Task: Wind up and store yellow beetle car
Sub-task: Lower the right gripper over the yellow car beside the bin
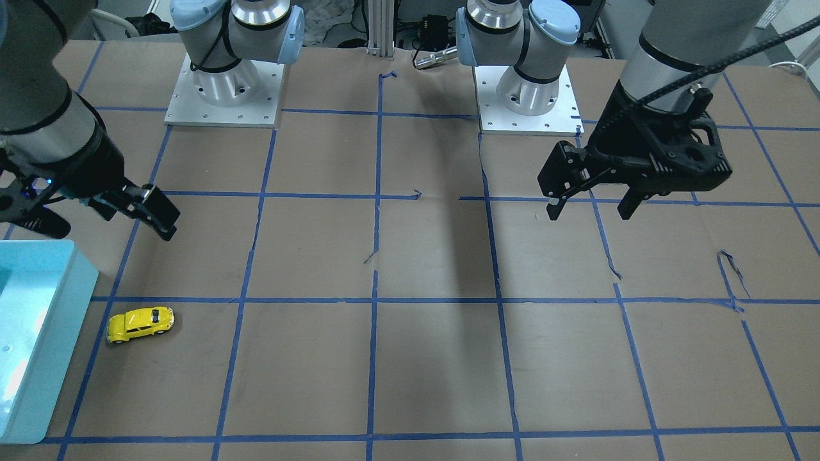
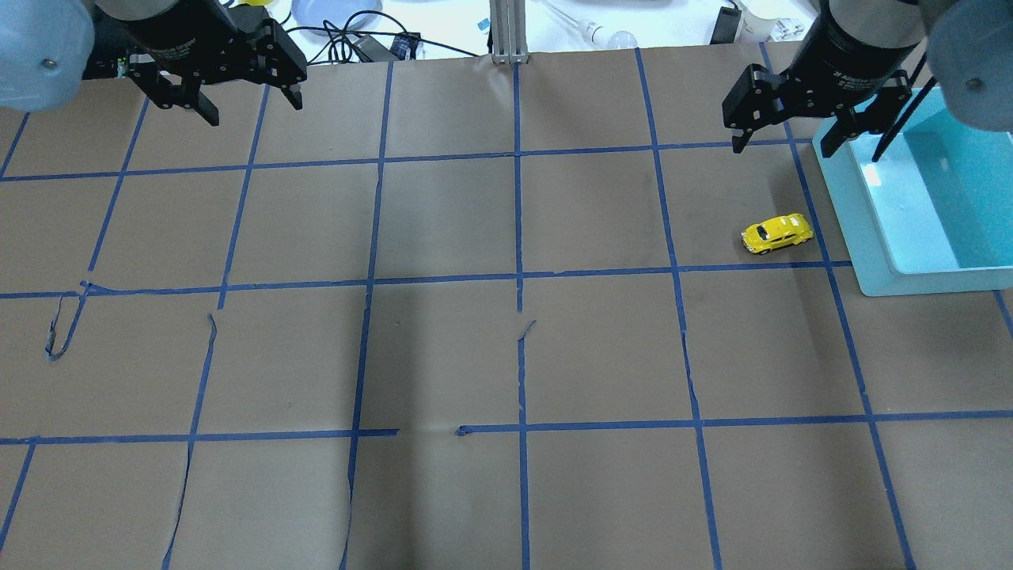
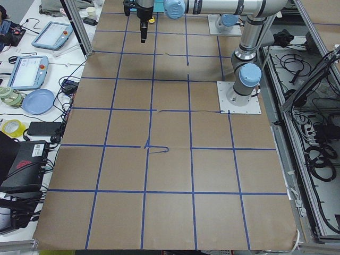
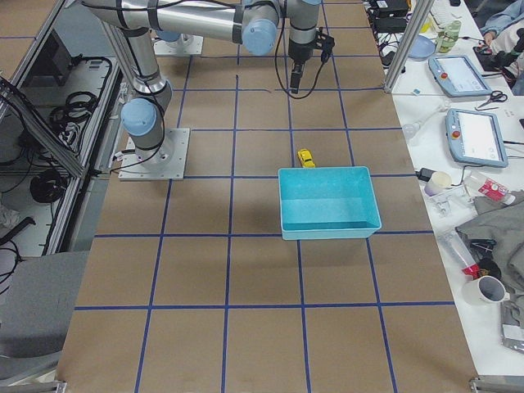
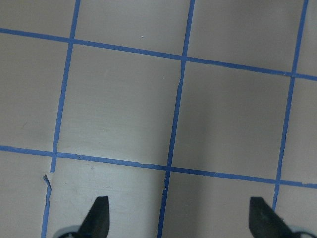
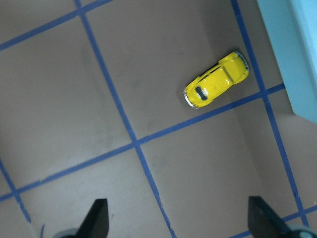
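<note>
The robot's right gripper should close across the doors [image 1: 138, 326] [image 6: 216, 83] of the yellow beetle car, just behind its windshield, while the car's hood points toward the teal bin.
The yellow beetle car [image 2: 777, 233] stands on its wheels on the brown paper table, just beside the near wall of the teal bin [image 2: 866, 237]. It also shows in the front view [image 1: 139, 324] and in the right wrist view [image 6: 216, 80]. My right gripper [image 2: 782, 146] hangs open and empty above the table, a little beyond the car and next to the bin's corner. My left gripper [image 2: 253, 111] hangs open and empty over the far left of the table, far from the car. The left wrist view shows only its fingertips [image 5: 99, 213] over bare taped paper.
The teal bin [image 1: 54, 320] is empty inside and sits at the table's right end. Blue tape lines grid the paper, with a few torn spots [image 2: 59, 332]. The two arm bases [image 1: 224, 89] stand at the robot's side. Tablets, cables and cups lie on a side bench [image 4: 467, 98].
</note>
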You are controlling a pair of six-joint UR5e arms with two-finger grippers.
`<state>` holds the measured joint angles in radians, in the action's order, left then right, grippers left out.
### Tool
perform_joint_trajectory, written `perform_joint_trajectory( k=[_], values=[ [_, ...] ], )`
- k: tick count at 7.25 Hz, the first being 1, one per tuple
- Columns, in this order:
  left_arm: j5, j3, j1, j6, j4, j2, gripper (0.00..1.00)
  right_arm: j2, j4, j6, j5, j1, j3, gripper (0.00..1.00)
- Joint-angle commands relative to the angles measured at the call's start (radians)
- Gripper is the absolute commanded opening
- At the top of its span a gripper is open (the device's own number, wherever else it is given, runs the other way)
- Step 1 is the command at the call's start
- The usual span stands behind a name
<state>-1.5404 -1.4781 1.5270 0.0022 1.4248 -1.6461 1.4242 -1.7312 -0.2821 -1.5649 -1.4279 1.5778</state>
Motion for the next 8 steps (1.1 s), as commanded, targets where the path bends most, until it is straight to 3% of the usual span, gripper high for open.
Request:
perform_joint_trajectory(
  k=[1,4,8],
  values=[
    [0.002,-0.054,0.004,0.027,0.054,0.061,1.0,-0.118,-0.093,-0.38,-0.092,0.012,0.002,1.0],
    [-0.001,-0.083,-0.002,0.03,0.138,0.1,1.0,-0.209,-0.126,-0.676,-0.078,0.017,0.004,1.0],
    [-0.004,-0.085,-0.01,0.07,0.149,0.1,1.0,-0.278,-0.206,-0.761,-0.098,0.081,0.045,1.0]
  ],
)
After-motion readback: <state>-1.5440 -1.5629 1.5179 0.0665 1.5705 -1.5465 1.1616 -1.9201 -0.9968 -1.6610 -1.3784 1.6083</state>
